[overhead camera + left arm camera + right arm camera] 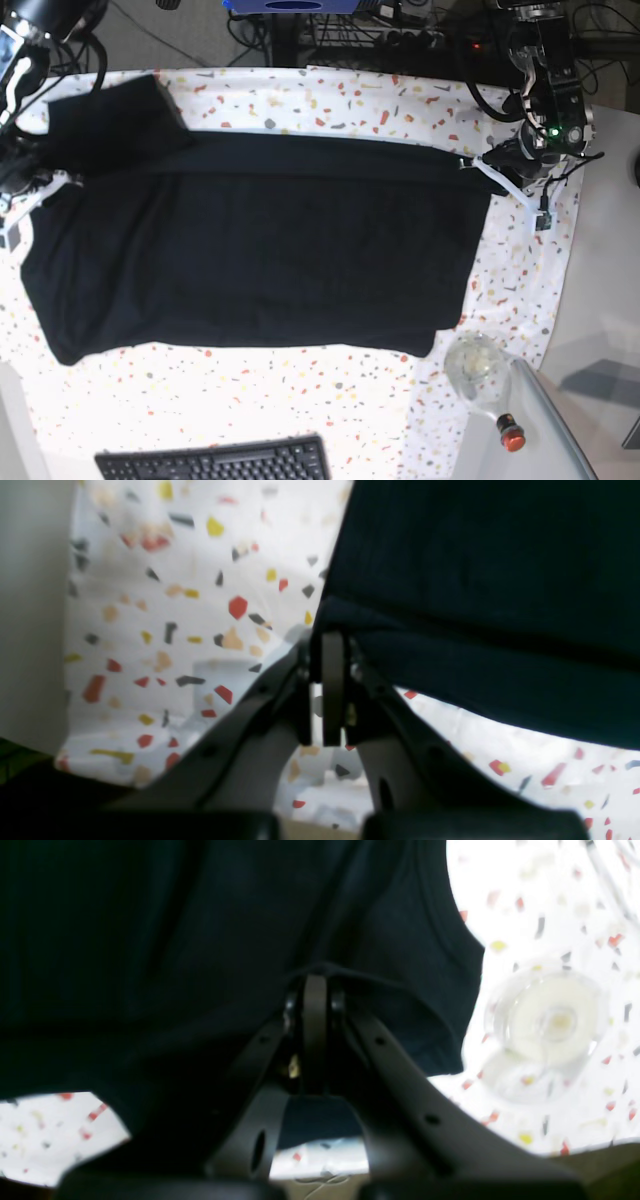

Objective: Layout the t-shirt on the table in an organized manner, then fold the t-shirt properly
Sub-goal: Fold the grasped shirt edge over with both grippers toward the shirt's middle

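The black t-shirt's back corner will go down at its side edge [486,239] toward the clear round container, placed there by my left gripper.
The black t-shirt [260,240] lies spread wide across the speckled table [300,390], with one part folded over at the back left corner. My left gripper [478,165] is at the shirt's right back corner. In the left wrist view that gripper [332,637] is shut on the edge of the t-shirt [475,580], which hangs a little above the table [175,630]. My right gripper [42,185] is at the shirt's left edge. In the right wrist view it [315,982] is shut on a fold of the t-shirt [150,965].
A clear round container [478,365] stands near the table's front right; another clear container [550,1020] shows beside the shirt in the right wrist view. A red-capped item [510,435] lies next to it. A black keyboard [215,462] sits at the front edge. Cables run along the back.
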Controlling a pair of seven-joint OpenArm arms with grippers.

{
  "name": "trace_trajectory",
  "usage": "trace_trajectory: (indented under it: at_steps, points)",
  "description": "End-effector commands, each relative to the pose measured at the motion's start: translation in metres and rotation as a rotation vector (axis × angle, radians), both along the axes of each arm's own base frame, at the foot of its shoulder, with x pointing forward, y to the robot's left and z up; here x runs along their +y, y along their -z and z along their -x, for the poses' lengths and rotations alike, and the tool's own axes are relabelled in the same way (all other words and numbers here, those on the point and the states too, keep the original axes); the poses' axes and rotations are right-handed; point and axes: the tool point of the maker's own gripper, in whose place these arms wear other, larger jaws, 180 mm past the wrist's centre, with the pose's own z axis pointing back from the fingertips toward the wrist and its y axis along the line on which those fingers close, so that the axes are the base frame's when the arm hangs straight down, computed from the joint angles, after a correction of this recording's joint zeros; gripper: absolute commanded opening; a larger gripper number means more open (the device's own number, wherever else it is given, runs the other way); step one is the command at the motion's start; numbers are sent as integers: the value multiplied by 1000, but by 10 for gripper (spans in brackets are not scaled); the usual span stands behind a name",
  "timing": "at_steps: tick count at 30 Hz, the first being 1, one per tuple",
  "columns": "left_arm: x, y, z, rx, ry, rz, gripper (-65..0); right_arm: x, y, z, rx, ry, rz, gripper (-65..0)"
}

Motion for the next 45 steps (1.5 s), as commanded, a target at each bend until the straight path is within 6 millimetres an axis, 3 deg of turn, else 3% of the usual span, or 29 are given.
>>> trace_trajectory:
  at_steps: [1,12,19,27,30,35,45]
  points:
    - [4,-5,-9,-28,-4,-7,-650,-7,-9,-14,-37,-4,14,-650]
    - [9,2,-30,-37,-34,19,-650,-16,-1,-47,-32,13,-45,-650]
    - [7,21,-33,-57,-46,40,-650,-17,6,-64,-76,26,-77,-650]
    - [10,18,-40,-101,-53,36,-650,-18,-4,-85,-133,30,-87,-650]
    - [6,14,-52,-118,-47,44,-650,-14,-1,-94,-141,29,-106,-650]
    - [4,23,-62,-102,-57,68,-650,-16,13,-101,-96,-1,-40,-650]
    - [2,19,-87,-150,-66,90,-650,-16,14,-107,-131,4,-44,-650]
